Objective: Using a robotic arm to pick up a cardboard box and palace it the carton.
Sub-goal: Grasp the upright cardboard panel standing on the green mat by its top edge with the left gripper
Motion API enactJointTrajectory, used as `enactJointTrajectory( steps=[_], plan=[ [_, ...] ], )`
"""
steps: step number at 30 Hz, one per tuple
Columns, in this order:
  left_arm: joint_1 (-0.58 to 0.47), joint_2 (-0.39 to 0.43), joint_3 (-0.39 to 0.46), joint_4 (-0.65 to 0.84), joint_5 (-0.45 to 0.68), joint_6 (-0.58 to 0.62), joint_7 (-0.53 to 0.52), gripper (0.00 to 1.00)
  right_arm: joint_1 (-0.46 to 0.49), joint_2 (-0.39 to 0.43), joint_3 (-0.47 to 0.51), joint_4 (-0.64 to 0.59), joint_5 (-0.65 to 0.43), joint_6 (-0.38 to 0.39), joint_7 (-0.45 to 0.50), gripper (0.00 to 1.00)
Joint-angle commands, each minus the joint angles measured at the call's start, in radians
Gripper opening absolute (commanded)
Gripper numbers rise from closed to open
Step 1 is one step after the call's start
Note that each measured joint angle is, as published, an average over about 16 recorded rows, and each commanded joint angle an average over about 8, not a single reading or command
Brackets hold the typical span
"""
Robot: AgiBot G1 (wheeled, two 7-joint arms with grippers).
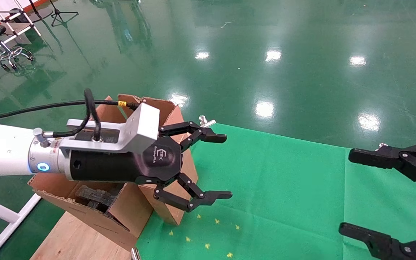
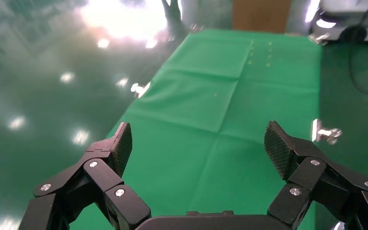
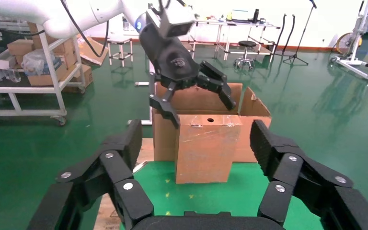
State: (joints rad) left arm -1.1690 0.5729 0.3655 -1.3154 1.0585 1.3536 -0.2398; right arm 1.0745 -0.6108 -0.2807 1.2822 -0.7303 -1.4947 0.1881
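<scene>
My left gripper needs to grab the wide sides of the cardboard box (image 1: 186,162), just under the box's top with the round hole.
The cardboard box (image 3: 205,148), a small taped brown slab with a round hole in its top face, stands on end on the green cloth against the carton (image 3: 255,111). In the head view the cardboard box (image 1: 173,215) shows below my left gripper. The carton (image 1: 85,213) has tall flaps and black foam (image 1: 93,196) inside. The robotic arm, my left one, holds its gripper (image 1: 226,167) open above the box's top, both fingers pointing out over the cloth, gripping nothing. From the right wrist that left gripper (image 3: 201,111) hangs over the box. My right gripper (image 1: 349,192) hovers open at the cloth's right side.
The green cloth (image 1: 284,187) covers the table and carries small yellow star marks (image 1: 208,231). A metal clamp (image 1: 206,121) sits at its far edge. The carton rests on a wooden board (image 1: 74,234). Shelving with boxes (image 3: 33,62) stands beyond the table.
</scene>
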Motion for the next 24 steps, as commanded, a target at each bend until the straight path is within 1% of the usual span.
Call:
enactJointTrajectory(
  steps=[1, 5, 8, 11, 17, 21, 24],
  plan=[
    [-0.001, -0.002, 0.001, -0.001, 0.007, -0.005, 0.007, 1.0, 0.0, 0.0, 0.0, 0.0, 0.0, 0.0, 0.0, 0.0],
    [-0.043, -0.008, 0.036, -0.015, 0.151, -0.086, -0.096, 1.0, 0.0, 0.0, 0.0, 0.0, 0.0, 0.0, 0.0, 0.0],
    [-0.086, -0.013, 0.067, -0.02, 0.263, -0.133, -0.209, 1.0, 0.0, 0.0, -0.001, -0.001, 0.0, 0.0, 0.0, 0.0],
    [-0.131, -0.018, 0.094, -0.023, 0.359, -0.152, -0.326, 1.0, 0.0, 0.0, -0.001, -0.001, 0.0, 0.0, -0.001, 0.0],
    [-0.215, -0.026, 0.139, -0.024, 0.505, -0.123, -0.577, 1.0, 0.001, 0.0, -0.001, -0.001, 0.001, 0.0, -0.001, 0.0],
    [-0.259, -0.023, 0.165, -0.023, 0.564, -0.073, -0.743, 1.0, 0.001, 0.0, -0.002, -0.001, 0.001, 0.0, -0.001, 0.0],
    [-0.275, -0.016, 0.181, -0.023, 0.589, -0.039, -0.838, 1.0, 0.001, 0.001, -0.002, -0.001, 0.001, 0.0, -0.001, 0.0]
  ],
)
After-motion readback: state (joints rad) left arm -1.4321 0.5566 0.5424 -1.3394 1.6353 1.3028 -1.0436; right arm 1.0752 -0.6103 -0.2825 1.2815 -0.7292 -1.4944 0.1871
